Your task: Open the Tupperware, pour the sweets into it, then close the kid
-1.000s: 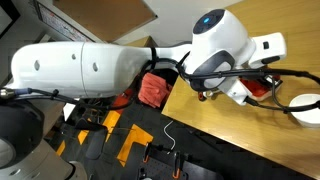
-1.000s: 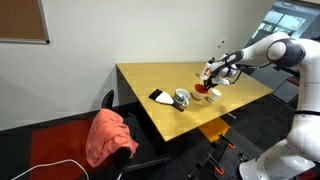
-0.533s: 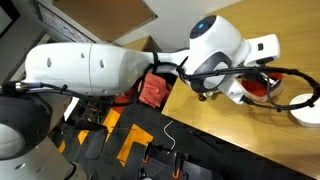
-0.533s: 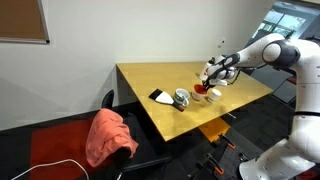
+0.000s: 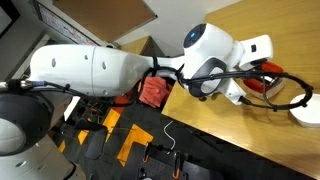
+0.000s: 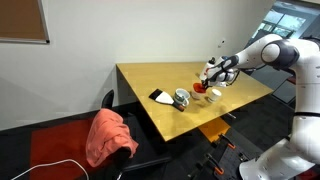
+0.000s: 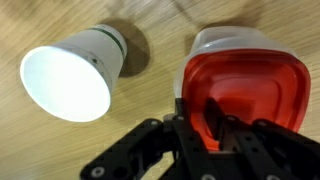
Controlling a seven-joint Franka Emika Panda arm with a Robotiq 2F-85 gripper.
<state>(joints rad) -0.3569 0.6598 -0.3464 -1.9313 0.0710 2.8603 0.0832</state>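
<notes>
I will release the lid from my gripper on the table [image 5: 243, 66] beside the Tupperware, on the side of the Tupperware that is away from the white dish.
In the wrist view my gripper [image 7: 205, 118] is shut on the near edge of the kid [image 7: 250, 85], a glossy red lid with softened corners. The lid sits tilted over a pale rounded rim [image 7: 228, 36], which may be the Tupperware. I cannot tell whether lid and rim touch. In an exterior view the gripper [image 6: 209, 72] hangs just above a red patch [image 6: 203, 90] on the table. The arm's big white links hide the fingers in an exterior view, where only the red lid [image 5: 262, 86] shows. No sweets are in view.
A white cup [image 7: 68, 75] with a green band stands left of the lid, also seen as a cup [image 6: 182, 98] near the table's front edge. A flat black-and-white scraper [image 6: 158, 96] lies farther left, beside a blue-and-white mug. A red-pink cloth [image 6: 110, 135] drapes a chair.
The arm's wrist link has shifted slightly to the left in an exterior view. The grip on the red lid is unchanged.
</notes>
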